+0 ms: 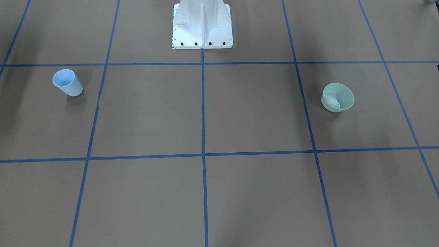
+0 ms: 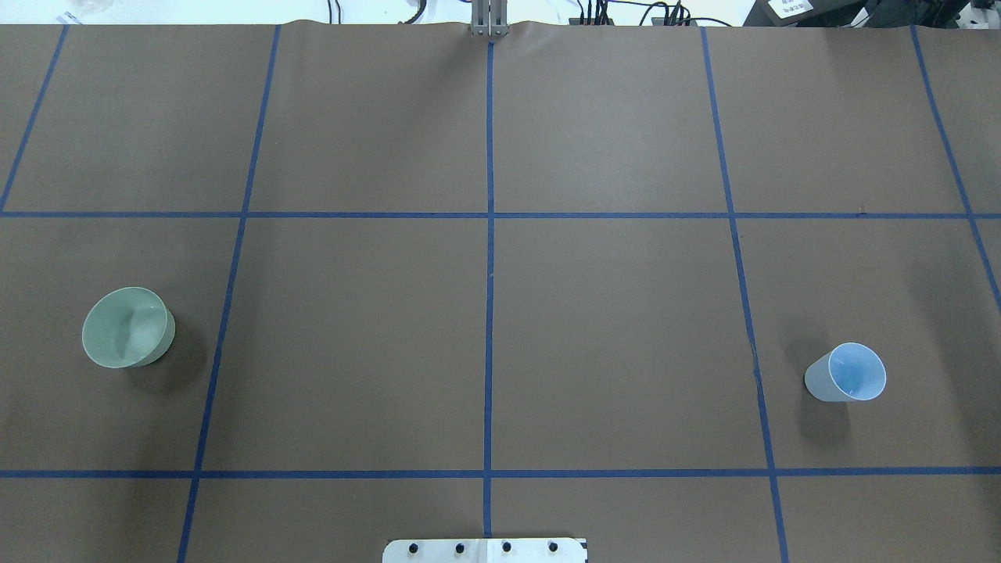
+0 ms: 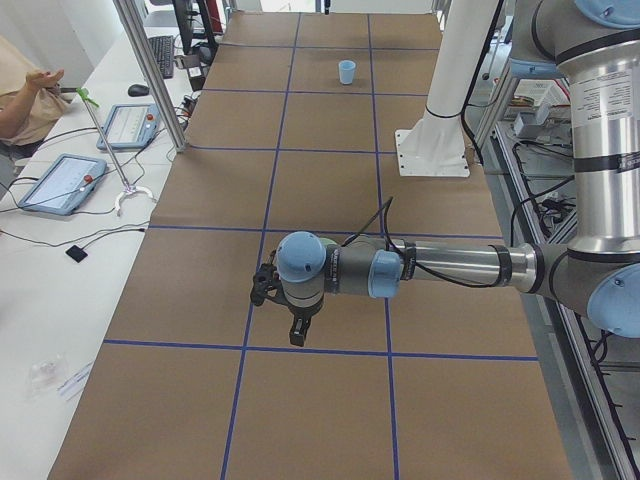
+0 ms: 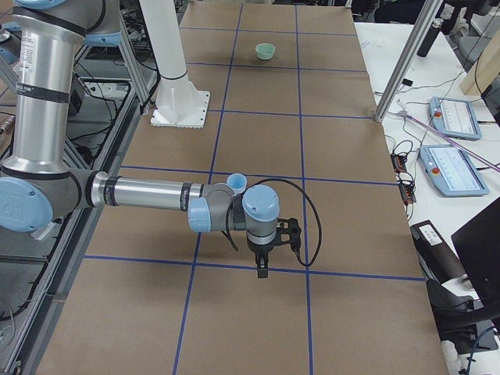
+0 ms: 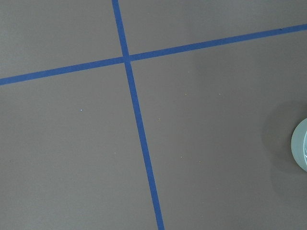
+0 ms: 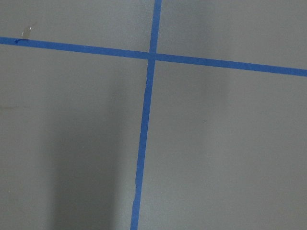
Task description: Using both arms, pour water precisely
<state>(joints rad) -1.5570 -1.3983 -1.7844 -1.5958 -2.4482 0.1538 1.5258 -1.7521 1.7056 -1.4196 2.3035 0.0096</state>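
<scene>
My left gripper is going to close on the rim (image 1: 352, 95) of the pale green bowl, on the side that is farthest from the pale blue cup.
A pale blue cup (image 1: 67, 83) stands upright on the brown table on the robot's right side, and also shows in the overhead view (image 2: 848, 373). A pale green bowl (image 1: 337, 97) stands on the robot's left side (image 2: 127, 327). Its rim edge shows at the right of the left wrist view (image 5: 301, 151). My left gripper (image 3: 297, 335) hangs above the table, pointing down, and shows only in the exterior left view. My right gripper (image 4: 262, 269) hangs likewise near the blue cup (image 4: 237, 184). I cannot tell whether either is open or shut. Neither touches anything.
The white pedestal (image 1: 202, 31) is bolted at the table's robot-side edge. Blue tape lines form a grid on the brown cover. A side bench with tablets (image 3: 60, 182) and a person's arm (image 3: 25, 90) lies along the table's long edge, across from the pedestal.
</scene>
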